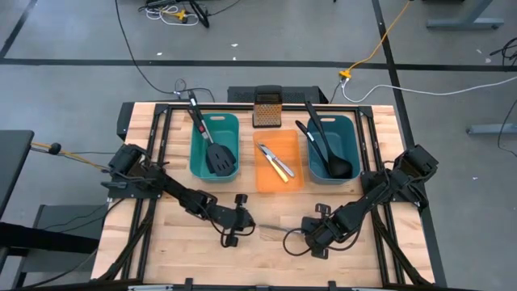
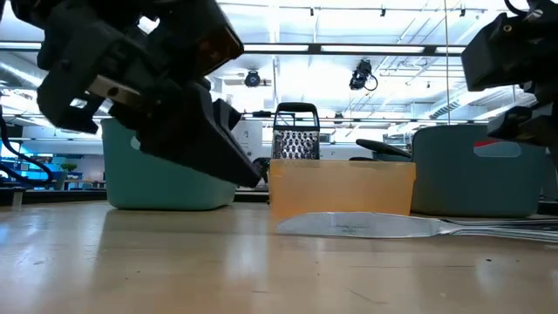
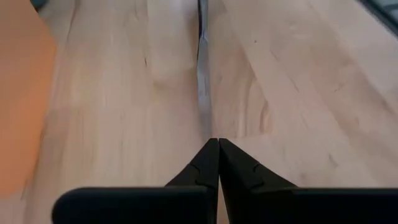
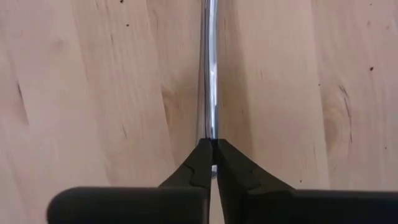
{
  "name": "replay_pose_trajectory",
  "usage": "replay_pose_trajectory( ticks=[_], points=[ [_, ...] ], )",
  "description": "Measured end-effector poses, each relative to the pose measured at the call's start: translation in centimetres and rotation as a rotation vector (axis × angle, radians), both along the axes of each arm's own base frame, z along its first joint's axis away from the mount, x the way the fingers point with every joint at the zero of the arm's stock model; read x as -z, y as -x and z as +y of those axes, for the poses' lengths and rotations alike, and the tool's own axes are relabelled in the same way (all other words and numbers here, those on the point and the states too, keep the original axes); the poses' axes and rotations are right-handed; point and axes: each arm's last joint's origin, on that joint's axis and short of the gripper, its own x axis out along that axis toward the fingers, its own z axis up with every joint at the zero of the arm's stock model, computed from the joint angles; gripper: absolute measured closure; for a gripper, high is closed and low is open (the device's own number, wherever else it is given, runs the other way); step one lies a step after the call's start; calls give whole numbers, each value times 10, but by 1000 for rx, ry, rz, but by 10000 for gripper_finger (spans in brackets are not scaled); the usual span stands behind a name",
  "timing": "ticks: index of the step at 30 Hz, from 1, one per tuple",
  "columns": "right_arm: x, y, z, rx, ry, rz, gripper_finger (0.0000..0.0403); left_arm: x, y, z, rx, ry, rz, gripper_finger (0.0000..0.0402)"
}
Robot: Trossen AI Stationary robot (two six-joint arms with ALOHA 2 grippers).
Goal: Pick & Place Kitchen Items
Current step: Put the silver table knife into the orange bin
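Note:
My left gripper is closed above and short of the knife's tip, so it should open, move lower and further in, and close at the blade's end point(image 2: 301, 224).
A slim silver knife point(image 1: 276, 229) is held on its edge, blade face upright, near the front of the wooden table, between my two grippers. In the low view its blade point(image 2: 349, 225) points toward the table's left and its handle point(image 2: 506, 228) runs right. My right gripper point(image 4: 212, 144) is shut on the knife. My left gripper point(image 3: 218, 142) is shut on nothing and hangs above the table point(image 2: 251, 174) just short of the blade's tip; the knife point(image 3: 202, 81) stretches away ahead of it. My right gripper pinches the knife's handle point(image 4: 211, 124) between its two fingers, one on each long side. The fingers come steeply from above, in line with the handle. The knife rests on its edge on the table.
At the back stand a teal bin point(image 1: 194, 149) with black slotted spatulas point(image 1: 218, 155), an orange bin point(image 1: 266, 182) with knives point(image 1: 277, 162), and a teal bin point(image 1: 355, 141) with black ladles point(image 1: 327, 155). A metal box grater point(image 1: 267, 107) stands behind the orange bin.

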Motion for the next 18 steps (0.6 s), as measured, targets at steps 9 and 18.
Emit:
replay_pose_trajectory(
  ticks=[9,18],
  points=[
    [0,-2,0,4,18,-32,387,-6,-4,-1,-7,62,-52,389],
    [0,0,3,2,38,-54,385,1,-9,9,-81,166,-12,283]
  ],
)
